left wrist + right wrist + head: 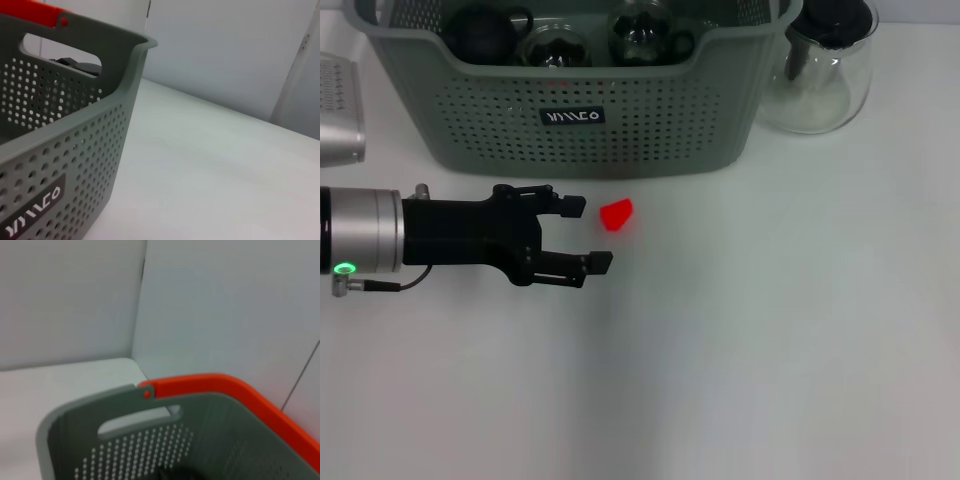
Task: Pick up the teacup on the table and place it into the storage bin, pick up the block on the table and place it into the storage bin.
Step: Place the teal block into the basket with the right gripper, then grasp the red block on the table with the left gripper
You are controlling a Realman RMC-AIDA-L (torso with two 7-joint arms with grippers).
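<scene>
Next, my left gripper should go to the small red block's sides (616,215), just in front of the storage bin, and close there.
A small red block (616,214) lies on the white table just in front of the storage bin (650,120). My left gripper (595,234) reaches in from the left, open, its fingertips just short of the block and nothing between them. Several dark and glass rounded vessels (555,42) lie inside the bin; I cannot tell which is the teacup, and none stands on the table. The left wrist view shows the bin's perforated wall (75,150) close by. From above, the right wrist view looks down on the bin's rim (90,407) and orange handle (225,385). My right gripper is out of view.
A clear glass teapot with a black lid (825,70) stands right of the bin. A silver ribbed object (338,110) sits at the left edge. White table (770,350) spreads in front and to the right.
</scene>
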